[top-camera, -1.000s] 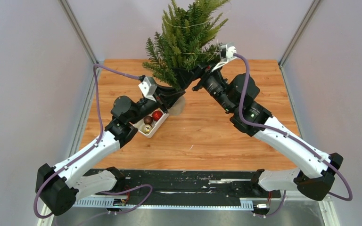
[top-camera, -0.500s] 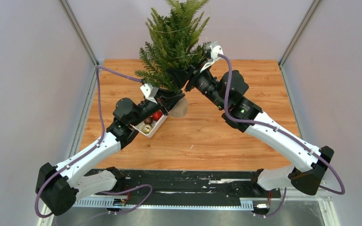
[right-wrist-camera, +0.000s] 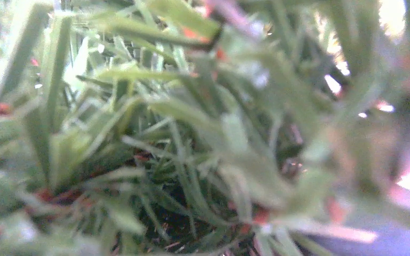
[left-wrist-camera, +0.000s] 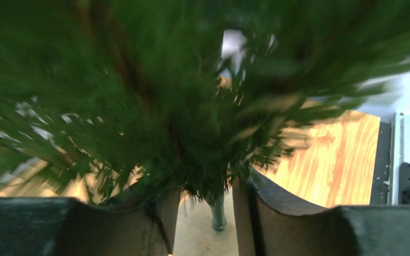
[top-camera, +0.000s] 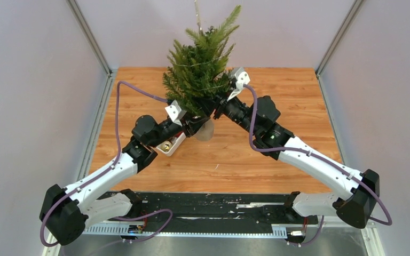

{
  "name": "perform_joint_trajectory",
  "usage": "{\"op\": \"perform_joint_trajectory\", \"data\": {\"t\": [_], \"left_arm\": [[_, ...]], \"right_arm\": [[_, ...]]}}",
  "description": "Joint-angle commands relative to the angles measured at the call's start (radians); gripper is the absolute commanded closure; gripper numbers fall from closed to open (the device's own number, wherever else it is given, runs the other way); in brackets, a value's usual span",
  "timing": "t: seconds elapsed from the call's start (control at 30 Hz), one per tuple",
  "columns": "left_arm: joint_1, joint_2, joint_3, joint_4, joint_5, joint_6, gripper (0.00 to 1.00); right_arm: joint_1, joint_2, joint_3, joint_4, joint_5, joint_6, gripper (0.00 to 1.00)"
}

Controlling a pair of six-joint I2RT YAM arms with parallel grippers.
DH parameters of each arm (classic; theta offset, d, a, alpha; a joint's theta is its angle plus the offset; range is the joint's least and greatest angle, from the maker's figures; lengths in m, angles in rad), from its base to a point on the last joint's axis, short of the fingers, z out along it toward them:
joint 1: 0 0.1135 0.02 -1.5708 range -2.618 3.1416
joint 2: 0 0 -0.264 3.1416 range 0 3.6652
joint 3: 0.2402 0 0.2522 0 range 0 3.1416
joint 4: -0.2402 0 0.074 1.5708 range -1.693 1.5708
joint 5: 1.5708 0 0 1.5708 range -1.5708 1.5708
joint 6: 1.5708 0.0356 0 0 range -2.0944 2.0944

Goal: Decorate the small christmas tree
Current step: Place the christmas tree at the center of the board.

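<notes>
Next, my right gripper lets go of the small christmas tree on the bare wood (top-camera: 235,123) farther outward and to the right, away from the white tray.
The small christmas tree (top-camera: 197,69) is held nearly upright over the middle back of the wooden table, its clear round base (top-camera: 205,130) off the wood. A thin pale strand (top-camera: 209,62) runs across its branches. My left gripper (top-camera: 196,125) sits low beside the base. In the left wrist view its jaws (left-wrist-camera: 205,188) stand apart, with the thin trunk (left-wrist-camera: 217,210) in the gap, untouched. My right gripper (top-camera: 217,109) is pushed into the lower branches from the right. The right wrist view shows only blurred needles (right-wrist-camera: 192,160), and its fingers are hidden.
A small white tray (top-camera: 177,142) lies just left of the tree base under the left arm, with a gold ball (top-camera: 166,145) showing in it. Metal frame posts (top-camera: 88,34) and grey walls close in both sides. Bare wood (top-camera: 277,85) lies to the right.
The tree has swung from leaning right to nearly upright and come nearer. Both arms moved with it. The left jaws have opened off the trunk.
</notes>
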State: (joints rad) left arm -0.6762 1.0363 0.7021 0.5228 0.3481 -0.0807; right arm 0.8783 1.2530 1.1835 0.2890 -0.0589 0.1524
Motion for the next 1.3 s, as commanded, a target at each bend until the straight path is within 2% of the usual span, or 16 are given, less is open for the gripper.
{"op": "perform_joint_trajectory", "data": {"t": [0.0, 0.17, 0.27, 0.3, 0.53, 0.63, 0.73, 0.9, 1.1, 1.27], "left_arm": [[-0.011, -0.066, 0.007, 0.124, 0.042, 0.117, 0.45], [-0.004, -0.077, -0.016, 0.078, -0.007, 0.136, 0.20], [0.008, -0.094, -0.032, 0.004, 0.045, 0.154, 0.03], [0.011, -0.106, -0.042, -0.057, 0.067, 0.177, 0.01], [0.051, -0.173, -0.088, -0.311, 0.036, 0.256, 0.00], [0.075, -0.223, -0.096, -0.377, 0.050, 0.264, 0.00], [0.086, -0.263, -0.102, -0.425, 0.092, 0.253, 0.00], [0.105, -0.293, -0.084, -0.437, 0.103, 0.159, 0.00], [0.127, -0.253, -0.040, -0.365, 0.080, 0.129, 0.00], [0.134, -0.215, -0.013, -0.346, 0.051, 0.181, 0.00]], "right_arm": [[-0.001, -0.051, -0.106, 0.123, -0.034, -0.080, 1.00], [-0.036, -0.076, -0.184, 0.217, -0.050, -0.067, 1.00], [-0.057, -0.084, -0.234, 0.280, -0.030, -0.077, 1.00], [-0.064, -0.083, -0.247, 0.296, -0.024, -0.092, 1.00], [-0.158, -0.037, -0.343, 0.463, -0.114, -0.141, 1.00], [-0.168, -0.025, -0.406, 0.537, -0.129, -0.198, 1.00], [-0.192, -0.021, -0.489, 0.626, -0.155, -0.183, 1.00], [-0.205, 0.050, -0.564, 0.746, -0.260, -0.158, 1.00], [-0.205, 0.196, -0.615, 1.081, -0.292, -0.093, 1.00], [-0.205, 0.252, -0.553, 1.129, -0.332, -0.077, 1.00]]}}
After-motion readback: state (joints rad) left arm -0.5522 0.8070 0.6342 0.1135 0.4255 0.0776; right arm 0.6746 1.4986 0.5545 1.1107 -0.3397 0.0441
